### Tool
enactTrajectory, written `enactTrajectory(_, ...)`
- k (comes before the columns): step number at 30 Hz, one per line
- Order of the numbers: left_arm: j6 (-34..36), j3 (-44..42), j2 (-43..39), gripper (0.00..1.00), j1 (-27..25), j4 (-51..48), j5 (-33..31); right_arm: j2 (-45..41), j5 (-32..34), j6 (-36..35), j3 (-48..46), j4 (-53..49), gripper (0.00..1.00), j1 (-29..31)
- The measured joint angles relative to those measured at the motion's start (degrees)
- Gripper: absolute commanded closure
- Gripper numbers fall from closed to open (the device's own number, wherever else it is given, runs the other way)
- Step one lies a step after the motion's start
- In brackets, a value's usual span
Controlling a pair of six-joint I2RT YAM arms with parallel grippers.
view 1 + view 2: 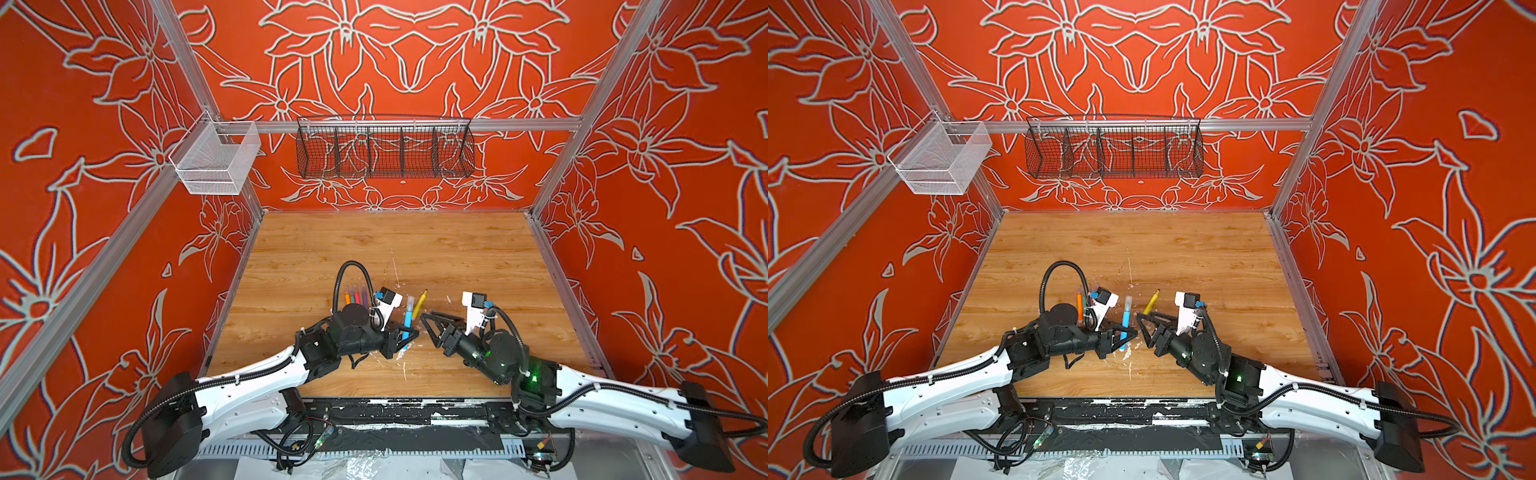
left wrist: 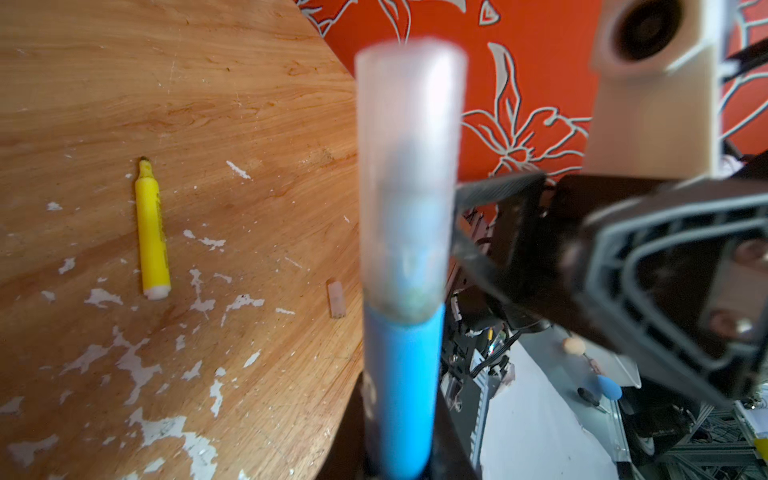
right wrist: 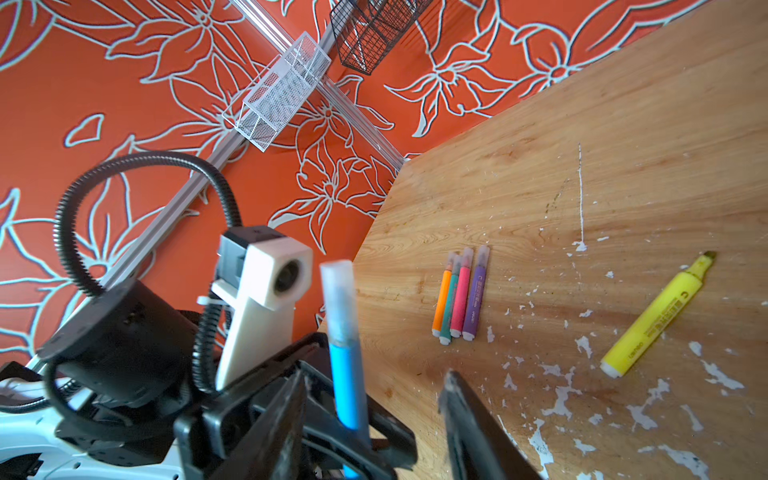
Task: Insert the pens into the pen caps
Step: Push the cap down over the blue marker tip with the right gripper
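Note:
The clear pen cap is standing tall over the tip of the blue pen, so next I grip the cap's upper end [image 2: 411,68] with my right gripper and press it home.
My left gripper [image 1: 405,337] [image 2: 399,440] is shut on the barrel of a blue pen [image 1: 407,323] [image 1: 1124,322] [image 2: 401,374], which stands up from the jaws. A clear pen cap [image 2: 409,166] [image 3: 338,299] sits over its tip. My right gripper [image 1: 427,316] [image 1: 1142,319] [image 3: 376,386] is open just to the right of that pen, its fingers both still to the right of it and apart from it. A yellow pen [image 1: 419,301] [image 2: 152,232] [image 3: 656,316] lies uncapped on the table. A loose clear pen cap [image 2: 336,299] lies near it. Orange, green, pink and purple pens [image 1: 356,296] [image 3: 459,295] lie capped in a row.
White paint flecks [image 3: 561,395] dot the wooden table [image 1: 457,257]. A black wire basket [image 1: 384,149] hangs on the back wall and a white mesh basket [image 1: 216,160] on the left rail. Patterned walls close in three sides.

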Motion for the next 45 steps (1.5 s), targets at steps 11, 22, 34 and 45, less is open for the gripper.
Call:
enactTrajectory(11,3.1,-2.3,-2.3,1.0,0.0,-0.6,1.0,6.3,1.1,-4.0,6.1,-3.0,0.6,0.0)
enactTrajectory(22,3.3,-2.3,-2.8,1.0,0.0,-0.7,0.9,13.8,1.5,-5.9,11.3,-2.1,0.58,0.0)
enactTrajectory(34,3.3,-2.4,-3.3,1.0,0.0,-0.7,0.9,18.5,1.5,-5.7,15.3,-2.9,0.68,-0.4)
enactTrajectory(45,3.3,-2.4,-3.6,1.0,-0.1,-0.7,0.9,21.0,1.5,-5.0,16.1,-3.7,0.74,-1.7)
